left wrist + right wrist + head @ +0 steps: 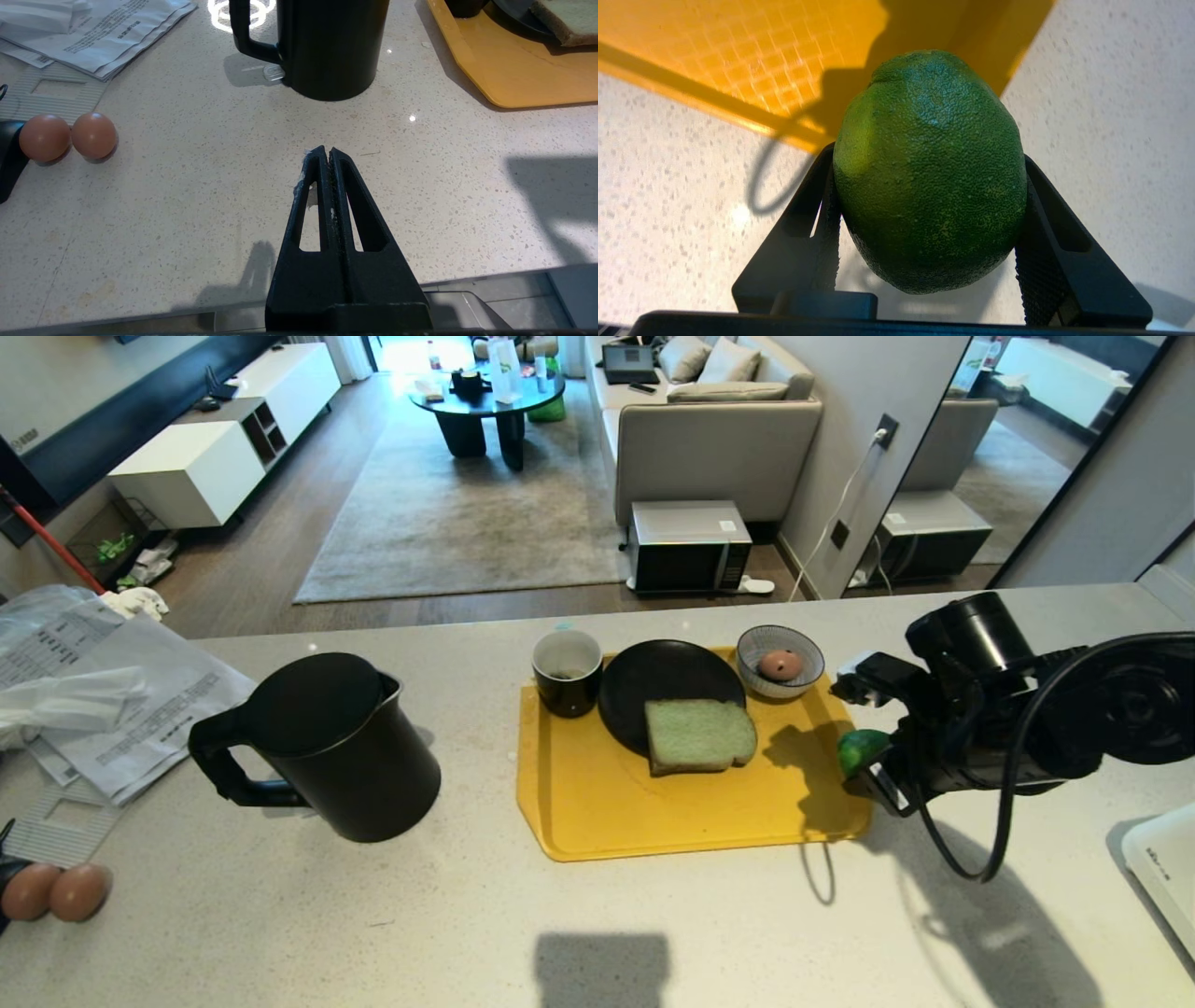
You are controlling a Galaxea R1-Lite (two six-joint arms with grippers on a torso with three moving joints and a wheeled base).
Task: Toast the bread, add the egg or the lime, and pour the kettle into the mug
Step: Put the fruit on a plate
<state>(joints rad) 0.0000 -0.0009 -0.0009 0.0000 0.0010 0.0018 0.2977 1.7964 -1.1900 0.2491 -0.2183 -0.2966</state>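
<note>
The yellow tray's shaded near corner [823,774] [864,62] is to the right of the bread. I will set the lime down there with my right gripper. The lime is still held above the counter.
My right gripper [854,758] is shut on the lime [861,749], a glossy green fruit held above the counter at the right edge of the yellow tray [597,803]. Up close, both black fingers clamp the sides of the lime [929,177]. The pale green bread [698,735] lies half on a black plate [653,677] on the tray. The black mug [567,672] stands at the tray's far left corner. The black kettle [341,747] stands left of the tray, handle to the left. My left gripper [325,151] hangs shut and empty over the counter's near side.
A blue-striped bowl [747,658] holding an egg [780,664] sits at the tray's far right corner. Two brown eggs [56,892] lie at the near left. Papers [112,700] cover the far left. A white object [1162,877] sits at the right edge. A cable [971,859] loops under the right arm.
</note>
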